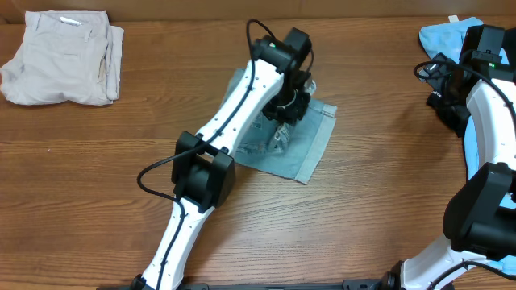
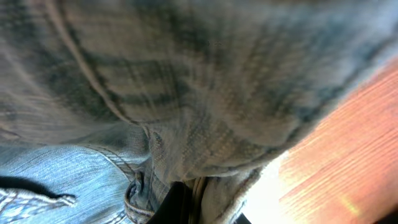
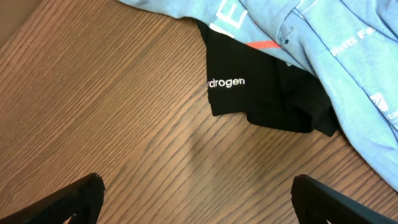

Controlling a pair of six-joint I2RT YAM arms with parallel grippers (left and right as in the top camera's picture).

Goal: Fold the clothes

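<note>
The robot's left gripper should release the fold of denim on the middle of the pale-blue denim shorts [image 1: 258, 131], short of their hem.
The pale-blue denim shorts [image 1: 306, 141] lie at the table's middle, partly folded, mostly under my left arm. My left gripper [image 1: 284, 130] is down on them and shut on a fold of the denim, which fills the left wrist view [image 2: 205, 93]; the finger [image 2: 180, 202] is pressed into the cloth. My right gripper [image 3: 196, 193] is open and empty above bare wood at the far right. Just beyond it lie a black garment [image 3: 261, 93] with white lettering and the sky-blue printed T-shirt [image 3: 336, 43], which also shows in the overhead view [image 1: 443, 36].
Folded beige shorts [image 1: 60, 56] sit at the table's back left corner. The wooden table [image 1: 121, 129] runs across the whole view. My right arm [image 1: 488, 113] curves along the right edge.
</note>
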